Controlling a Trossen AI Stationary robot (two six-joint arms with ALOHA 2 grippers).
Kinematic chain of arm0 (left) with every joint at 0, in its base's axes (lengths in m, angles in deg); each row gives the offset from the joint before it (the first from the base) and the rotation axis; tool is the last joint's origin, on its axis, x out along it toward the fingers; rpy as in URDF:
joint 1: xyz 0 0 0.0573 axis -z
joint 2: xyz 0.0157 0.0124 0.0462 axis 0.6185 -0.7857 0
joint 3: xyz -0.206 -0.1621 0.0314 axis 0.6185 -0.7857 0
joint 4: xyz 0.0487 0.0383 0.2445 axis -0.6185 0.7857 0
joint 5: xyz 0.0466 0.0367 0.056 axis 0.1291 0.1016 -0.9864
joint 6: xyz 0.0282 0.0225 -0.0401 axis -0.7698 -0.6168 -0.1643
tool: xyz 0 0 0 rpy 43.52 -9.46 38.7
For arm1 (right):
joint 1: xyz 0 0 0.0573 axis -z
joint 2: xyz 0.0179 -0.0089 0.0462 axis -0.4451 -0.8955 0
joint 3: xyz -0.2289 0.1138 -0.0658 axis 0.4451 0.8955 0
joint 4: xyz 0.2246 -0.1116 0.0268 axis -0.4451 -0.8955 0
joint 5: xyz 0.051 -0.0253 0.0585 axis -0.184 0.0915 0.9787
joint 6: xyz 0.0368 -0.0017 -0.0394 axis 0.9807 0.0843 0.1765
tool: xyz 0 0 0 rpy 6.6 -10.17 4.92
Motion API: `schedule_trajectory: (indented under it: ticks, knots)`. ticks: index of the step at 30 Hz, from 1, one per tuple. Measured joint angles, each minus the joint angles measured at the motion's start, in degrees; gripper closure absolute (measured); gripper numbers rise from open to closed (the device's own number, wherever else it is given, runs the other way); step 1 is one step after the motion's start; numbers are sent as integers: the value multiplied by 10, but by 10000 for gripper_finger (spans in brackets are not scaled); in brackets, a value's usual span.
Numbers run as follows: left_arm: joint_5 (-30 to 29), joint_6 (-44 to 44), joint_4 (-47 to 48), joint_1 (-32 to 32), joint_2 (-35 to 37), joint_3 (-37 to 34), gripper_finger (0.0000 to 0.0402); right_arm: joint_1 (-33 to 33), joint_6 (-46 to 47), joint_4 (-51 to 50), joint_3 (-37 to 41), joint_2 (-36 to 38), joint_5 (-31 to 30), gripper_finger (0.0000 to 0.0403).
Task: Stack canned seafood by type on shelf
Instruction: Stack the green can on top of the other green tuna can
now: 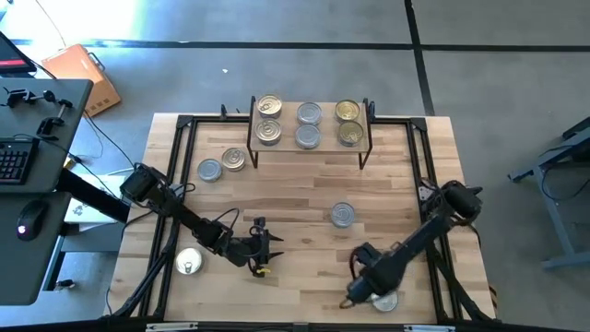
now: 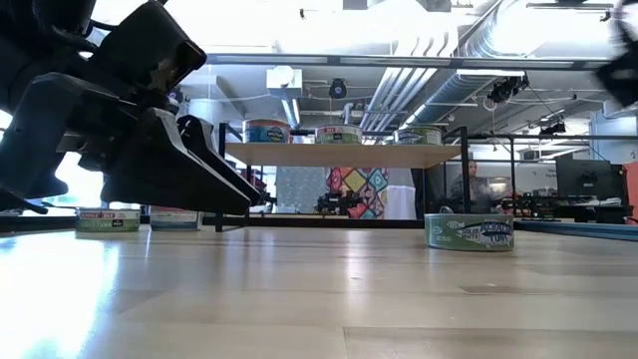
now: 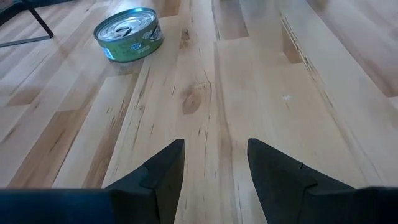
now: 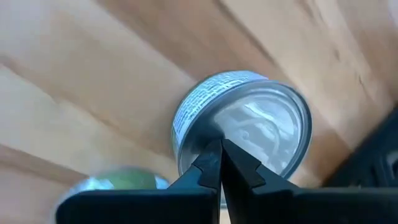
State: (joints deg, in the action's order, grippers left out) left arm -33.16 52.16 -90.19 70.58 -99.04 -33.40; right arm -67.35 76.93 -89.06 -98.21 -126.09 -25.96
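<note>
Next, my closed, empty right gripper will slide the silver-lidded tin across the bare wood to just off my left gripper's open fingertips (image 1: 292, 243).
The shelf (image 1: 309, 124) stands at the table's far edge with six tins on its top. Loose tins rest flat on the table: two at the far left (image 1: 210, 170) (image 1: 234, 160), one right of centre (image 1: 343, 215) (image 3: 129, 34), one near left (image 1: 189, 262). My left gripper (image 1: 261, 249) (image 3: 214, 168) hovers open over bare wood, nothing between its fingers. My right gripper (image 4: 221, 149) is shut, pointing steeply down at a silver-lidded tin (image 4: 249, 127) (image 1: 384, 301) by the near right edge. My right gripper's shut fingertips (image 4: 211, 155) stand over the edge of the tin's lid (image 4: 208, 127), coming from above at a slant. The tin rests on the table. I cannot tell whether the fingertips touch it.
A black metal frame (image 1: 175, 166) runs along the table's sides. A blurred, green-edged round thing (image 4: 118, 180) lies close beside the right gripper's tin. Bare wood (image 1: 295, 184) stretches between the shelf and the two arms.
</note>
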Motion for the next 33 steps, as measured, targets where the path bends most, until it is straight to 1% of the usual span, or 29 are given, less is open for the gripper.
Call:
schedule_trajectory:
  ticks: [4, 8, 12, 16, 20, 22, 24, 26, 27, 30, 31, 32, 33]
  knots:
    - [-1, 4, 0, 9, 0, 0, 234, 55, -54, 37, -1, 2, -28, 403]
    - [-21, 8, 5, 25, 14, 0, 234, 109, -109, 116, -1, 2, -76, 403]
    - [-44, -6, 29, 52, 54, 0, 234, 152, -183, 247, -1, 0, -130, 403]
    - [-76, -19, 74, 79, 102, 0, 234, 182, -287, 396, 2, -5, -160, 403]
    - [-91, -38, 94, 97, 125, 0, 234, 185, -429, 546, 3, -5, -261, 403]
    - [-91, -37, 92, 100, 125, 0, 234, 184, -477, 589, 1, -4, -299, 402]
    - [-91, -25, 91, 99, 123, 0, 234, 180, -515, 591, 1, -4, -307, 402]
    - [-91, -14, 92, 94, 117, 0, 234, 177, -531, 569, 1, -2, -298, 402]
    - [-91, -10, 92, 90, 113, 0, 234, 176, -534, 556, 1, 0, -282, 402]
    - [-90, -2, 82, 77, 97, 0, 234, 168, -557, 518, 1, 3, -199, 402]
    - [-87, -1, 76, 72, 90, 0, 234, 163, -557, 500, 1, 3, -191, 402]
    - [-82, -1, 68, 67, 82, 0, 234, 159, -551, 478, 1, 3, -196, 402]
    - [-72, 0, 61, 61, 75, 0, 234, 153, -537, 453, 1, 3, -215, 402]
